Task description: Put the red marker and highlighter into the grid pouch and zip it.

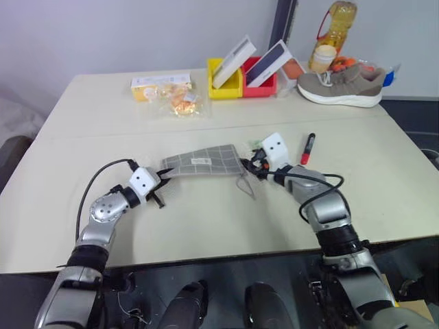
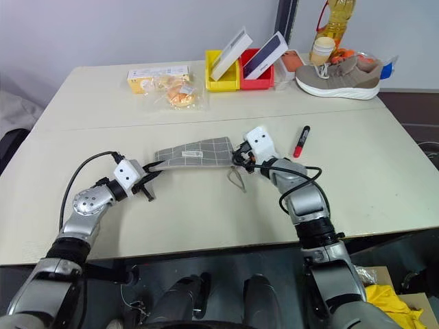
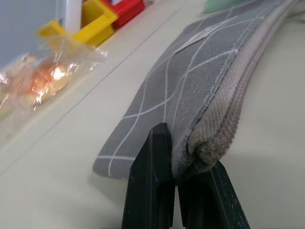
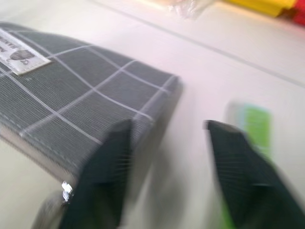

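I see the pull cord lying outside my right gripper's fingers, so I should grasp it and draw it toward my left gripper (image 2: 167,164) to open the pouch first.
The grid pouch (image 1: 206,162) lies across the middle of the table, grey with thin white lines and a small white label. My left gripper (image 3: 186,152) is shut on the pouch's left end, clamping the zipper edge between its fingers. At the pouch's right end my right gripper (image 4: 171,138) is open, with one finger beside the pouch corner and nothing between the two. The light green highlighter (image 4: 255,126) lies just past that gripper. To the right of my right hand the red marker (image 1: 308,148) rests on the table. The pouch's pull cord (image 1: 245,185) trails onto the table.
At the table's far side stand a yellow bin (image 1: 226,86) and a red bin (image 1: 264,83) holding boxes, with a grey shoe (image 1: 341,85) and an oil bottle (image 1: 334,27) to their right. Snack packets (image 1: 180,101) and a yellow box (image 1: 159,83) lie at the back left.
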Controlling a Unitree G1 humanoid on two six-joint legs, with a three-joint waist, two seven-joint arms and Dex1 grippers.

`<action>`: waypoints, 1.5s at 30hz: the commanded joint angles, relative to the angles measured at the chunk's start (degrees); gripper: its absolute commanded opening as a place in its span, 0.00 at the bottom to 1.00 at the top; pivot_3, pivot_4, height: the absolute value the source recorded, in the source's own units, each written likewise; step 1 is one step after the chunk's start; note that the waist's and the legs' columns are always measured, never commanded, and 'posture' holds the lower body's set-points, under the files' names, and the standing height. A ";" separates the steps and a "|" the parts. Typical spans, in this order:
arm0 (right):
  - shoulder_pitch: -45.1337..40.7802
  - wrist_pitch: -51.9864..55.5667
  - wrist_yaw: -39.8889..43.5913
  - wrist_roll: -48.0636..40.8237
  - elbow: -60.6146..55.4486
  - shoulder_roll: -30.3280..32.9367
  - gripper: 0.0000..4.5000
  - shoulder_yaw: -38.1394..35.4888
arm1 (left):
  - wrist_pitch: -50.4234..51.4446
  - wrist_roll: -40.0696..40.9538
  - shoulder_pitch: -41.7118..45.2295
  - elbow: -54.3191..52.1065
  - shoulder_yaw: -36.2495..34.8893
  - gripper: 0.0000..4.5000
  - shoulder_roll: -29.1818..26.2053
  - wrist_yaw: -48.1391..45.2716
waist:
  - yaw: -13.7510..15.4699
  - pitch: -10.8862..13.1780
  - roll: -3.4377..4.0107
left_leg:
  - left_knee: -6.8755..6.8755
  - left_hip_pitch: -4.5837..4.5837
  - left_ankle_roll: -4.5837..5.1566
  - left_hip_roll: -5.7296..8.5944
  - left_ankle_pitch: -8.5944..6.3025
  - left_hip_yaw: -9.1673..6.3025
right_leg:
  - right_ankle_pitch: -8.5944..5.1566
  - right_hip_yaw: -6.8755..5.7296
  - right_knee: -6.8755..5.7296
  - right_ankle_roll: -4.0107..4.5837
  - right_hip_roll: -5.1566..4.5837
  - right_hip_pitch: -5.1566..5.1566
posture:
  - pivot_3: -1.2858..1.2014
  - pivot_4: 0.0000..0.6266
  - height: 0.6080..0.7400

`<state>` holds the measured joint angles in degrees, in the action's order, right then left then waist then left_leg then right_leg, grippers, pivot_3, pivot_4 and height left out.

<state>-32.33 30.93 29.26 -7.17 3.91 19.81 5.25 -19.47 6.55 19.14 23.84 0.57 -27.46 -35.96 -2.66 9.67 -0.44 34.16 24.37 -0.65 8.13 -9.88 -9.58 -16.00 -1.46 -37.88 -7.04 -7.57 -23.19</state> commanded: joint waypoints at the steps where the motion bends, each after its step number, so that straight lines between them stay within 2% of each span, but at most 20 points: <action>1: -0.53 3.26 2.09 -4.04 -6.76 2.14 0.98 -4.21 | 11.88 1.39 -4.85 -12.55 -2.98 0.00 0.95 6.30 | 0.11 0.00 0.00 | 0.00 -0.01 0.00 0.00 0.00 0.00 | 0.00 0.04 -0.01 0.00 0.00 0.01 | 0.52 0.24 1.00; 7: 2.64 12.90 2.64 -8.42 -10.19 1.66 0.98 -4.67 | 21.43 -1.99 -9.56 -23.98 -1.89 0.00 3.36 12.17 | 0.43 0.00 -0.01 | 0.01 -0.02 0.00 0.00 0.00 0.00 | -0.01 0.04 -0.01 0.01 0.01 0.03 | 0.52 0.24 1.00; 18: -0.71 10.58 -4.52 -6.92 -0.92 -8.58 0.98 -3.08 | 24.84 -3.91 -10.31 -29.04 0.43 0.00 5.19 12.36 | 0.50 0.00 0.01 | 0.01 0.00 -0.01 0.01 0.00 0.03 | 0.00 0.05 -0.01 0.01 0.00 0.00 | 0.52 0.24 1.00; 21: -2.22 8.64 -5.86 -6.37 2.34 -10.48 0.80 -2.93 | 24.96 -3.96 -10.20 -29.22 0.80 0.00 5.26 12.25 | 0.61 0.00 0.00 | 0.01 0.00 -0.01 0.02 0.00 0.03 | 0.00 0.05 0.00 0.01 0.00 0.00 | 0.52 0.24 1.00; 25: -2.50 8.06 -5.37 -5.66 2.51 -10.62 0.32 -1.32 | 25.22 -4.20 -9.87 -29.37 1.21 0.00 5.52 12.34 | 0.64 0.01 0.01 | 0.01 0.00 -0.02 0.02 0.00 0.02 | 0.00 0.05 0.00 0.01 0.00 -0.01 | 0.52 0.24 1.00; 28: -1.69 8.16 -4.84 -4.72 0.81 -10.29 0.00 0.68 | 25.47 -4.41 -9.66 -29.52 1.49 0.00 5.87 12.41 | 0.62 0.01 0.01 | 0.01 0.00 -0.02 0.03 0.00 0.02 | 0.00 0.05 0.00 0.01 0.00 -0.01 | 0.52 0.24 1.00; 45: -4.87 9.02 1.74 1.63 -7.94 -10.54 0.00 18.35 | 26.62 -6.64 -9.96 -31.85 5.22 0.00 8.67 12.12 | 0.61 0.00 0.01 | 0.01 0.00 -0.03 0.03 0.00 0.02 | -0.01 0.05 0.00 0.01 0.00 -0.02 | 0.52 0.24 1.00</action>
<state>-35.09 40.13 29.74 -5.72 -0.54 10.28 21.86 7.50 0.15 8.88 -5.18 5.02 -19.00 -23.52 -2.05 9.68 -0.44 34.17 24.38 -0.67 8.15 -9.88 -9.57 -16.01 -1.41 -37.88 -7.03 -7.56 -23.21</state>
